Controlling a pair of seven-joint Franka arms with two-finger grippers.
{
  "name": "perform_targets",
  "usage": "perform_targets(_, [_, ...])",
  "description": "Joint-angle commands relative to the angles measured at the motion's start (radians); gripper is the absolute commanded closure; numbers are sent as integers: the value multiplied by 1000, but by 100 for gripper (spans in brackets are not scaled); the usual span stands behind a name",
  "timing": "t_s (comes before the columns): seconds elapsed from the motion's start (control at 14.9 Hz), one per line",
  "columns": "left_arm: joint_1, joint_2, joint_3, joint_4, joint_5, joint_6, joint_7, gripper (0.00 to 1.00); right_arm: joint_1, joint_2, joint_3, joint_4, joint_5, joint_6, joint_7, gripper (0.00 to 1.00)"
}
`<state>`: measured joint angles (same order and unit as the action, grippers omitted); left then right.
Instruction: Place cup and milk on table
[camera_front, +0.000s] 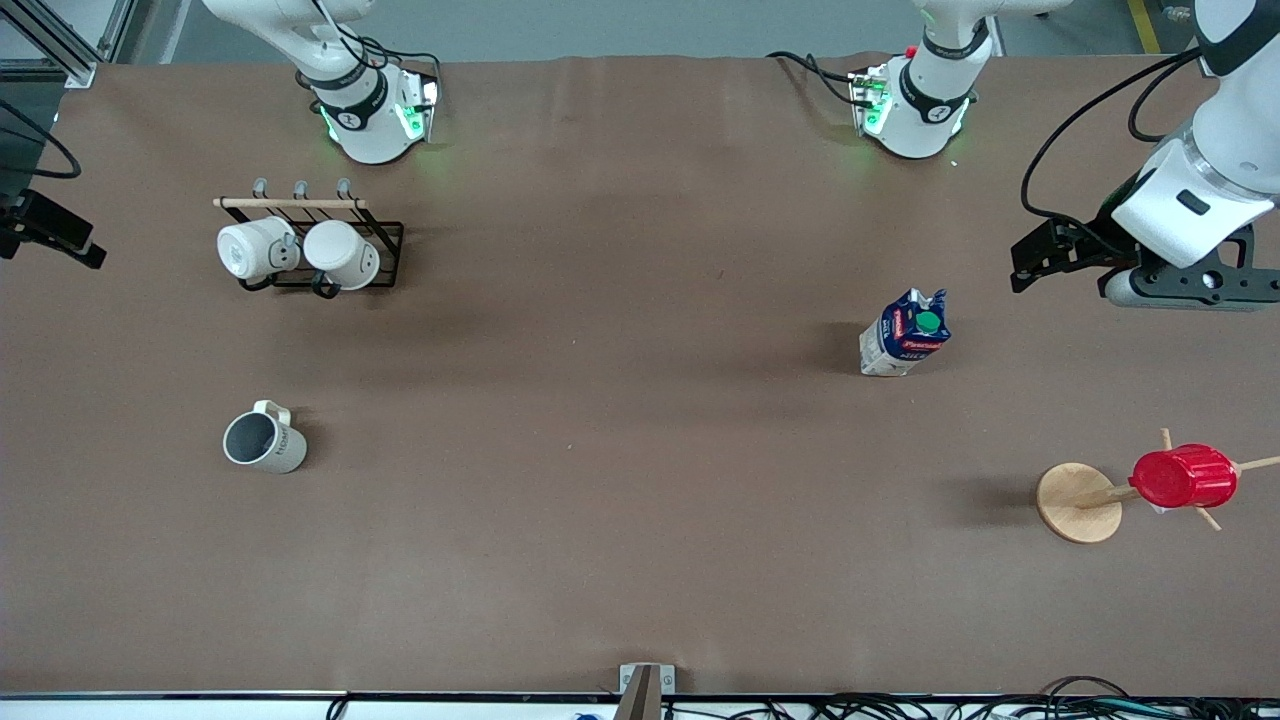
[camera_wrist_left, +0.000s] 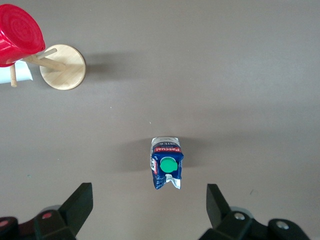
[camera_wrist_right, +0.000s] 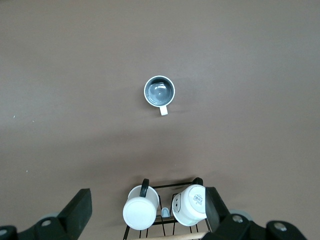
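The robot's left gripper needs to next move to the milk and close on its upper part (camera_front: 923, 317) (camera_wrist_left: 168, 167), around the green cap.
The cup (camera_front: 262, 440) is off-white with a dark grey inside and stands upright on the brown table (camera_front: 620, 450) toward the right arm's end. It also shows in the right wrist view (camera_wrist_right: 159, 91). The milk (camera_front: 905, 333), blue and white with a green cap, stands upright toward the left arm's end. My left gripper (camera_wrist_left: 148, 210) is open and empty, up in the air beside the milk (camera_wrist_left: 167, 162). My right gripper (camera_wrist_right: 147, 212) is open and empty, high over the mug rack. It is mostly out of the front view.
A black wire rack (camera_front: 385, 240) holds two white mugs (camera_front: 300, 252) near the right arm's base; the mugs also show in the right wrist view (camera_wrist_right: 165, 209). A red ribbed cup (camera_front: 1183, 477) hangs on a wooden peg stand (camera_front: 1078, 502) at the left arm's end.
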<state>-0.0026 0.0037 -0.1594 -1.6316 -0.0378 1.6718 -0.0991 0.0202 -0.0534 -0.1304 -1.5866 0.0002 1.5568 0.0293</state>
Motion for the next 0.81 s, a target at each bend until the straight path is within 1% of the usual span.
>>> perform_targets(0.0, [-3,-10,-2,-17,15,29,-5,0,1,4,-1,13,-19,-12,0,0])
perform_targets(0.4, [-5,-2,-2,-22,16,32,-11,0,1,7,-3,2,-19,2,0,0])
perform_targets(0.54, [0,9,-3,-19,16,34,-8,1,1,24,-3,-1,-19,22,-2,0])
perform_targets(0.61, [0,10,-2,-19,16,45,-8,1,0,47,-3,-21,-17,49,-6,0])
perform_targets(0.74, [0,10,-3,-25,16,51,-10,3,0,60,-3,-102,-17,147,-6,0])
